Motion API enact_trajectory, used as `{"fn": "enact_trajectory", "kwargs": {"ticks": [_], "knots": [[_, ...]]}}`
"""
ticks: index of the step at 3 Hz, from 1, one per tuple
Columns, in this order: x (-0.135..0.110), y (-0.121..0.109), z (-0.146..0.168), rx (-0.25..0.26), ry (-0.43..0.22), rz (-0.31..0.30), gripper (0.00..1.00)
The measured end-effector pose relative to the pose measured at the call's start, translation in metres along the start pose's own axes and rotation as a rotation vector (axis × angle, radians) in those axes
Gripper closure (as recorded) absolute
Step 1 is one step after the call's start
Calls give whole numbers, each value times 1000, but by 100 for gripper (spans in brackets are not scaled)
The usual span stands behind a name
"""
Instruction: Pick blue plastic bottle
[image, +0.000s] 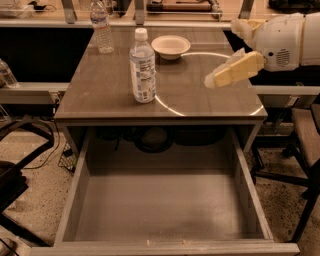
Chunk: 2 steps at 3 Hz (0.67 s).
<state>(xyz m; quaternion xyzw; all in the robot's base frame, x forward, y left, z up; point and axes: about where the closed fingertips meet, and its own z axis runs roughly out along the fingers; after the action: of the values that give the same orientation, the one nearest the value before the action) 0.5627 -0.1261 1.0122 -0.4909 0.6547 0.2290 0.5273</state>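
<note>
Next, my gripper goes to the label around the plastic bottle's middle (143, 73) and closes there.
The blue plastic bottle (142, 67) stands upright on the left middle of the wooden table (200, 107). It is wide and clear, with a white cap and a pale blue-and-white label. My gripper (214, 80) reaches in from the right on the white arm (282, 37). It hovers above the table's right half, well to the right of the bottle and apart from it. It holds nothing that I can see.
A slimmer ribbed clear bottle (102, 27) stands at the table's far left corner. A white bowl (171, 46) sits behind the big bottle. An empty drawer (165, 205) is pulled out below the table front. A chair (306, 132) stands at the right.
</note>
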Motion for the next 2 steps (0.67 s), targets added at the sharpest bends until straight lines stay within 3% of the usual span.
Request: {"fn": "enact_trajectory", "kwargs": {"ticks": [1, 2], "knots": [[-1, 3, 11, -7, -25, 19, 0], [-9, 6, 62, -37, -90, 55, 0]]}}
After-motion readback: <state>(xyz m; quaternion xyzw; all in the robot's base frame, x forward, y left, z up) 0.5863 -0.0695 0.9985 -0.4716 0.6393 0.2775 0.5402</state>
